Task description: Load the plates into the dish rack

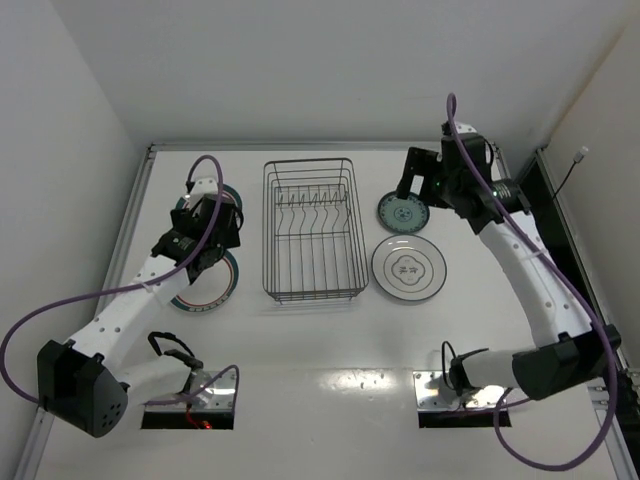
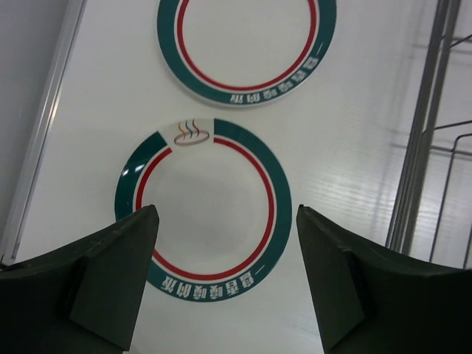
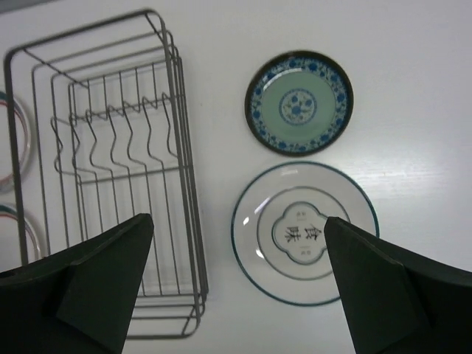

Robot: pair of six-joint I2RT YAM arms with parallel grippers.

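The blue-and-green patterned plate is next for my right gripper, which should go there and close on that plate's rim (image 1: 426, 221) (image 3: 342, 134), on the side away from the rack.
The dark wire dish rack (image 1: 313, 230) stands empty mid-table. Two teal-and-red banded plates lie flat to its left, one nearer (image 1: 218, 292) and one farther (image 1: 233, 196), partly under my left arm. My left gripper (image 1: 203, 255) hovers open over the nearer banded plate (image 2: 203, 210); the farther one (image 2: 247, 44) shows above it. To the rack's right lie a white plate with a thin dark rim (image 1: 409, 268) and a smaller blue-and-green patterned plate (image 1: 402, 212). My right gripper (image 1: 405, 188) is open and empty, high above them (image 3: 237, 251).
The rack's side wires (image 2: 428, 147) run along the right of the left wrist view. In the right wrist view the rack (image 3: 110, 169) is on the left, with the patterned plate (image 3: 299, 102) and white plate (image 3: 304, 232) beside it. White walls enclose the table.
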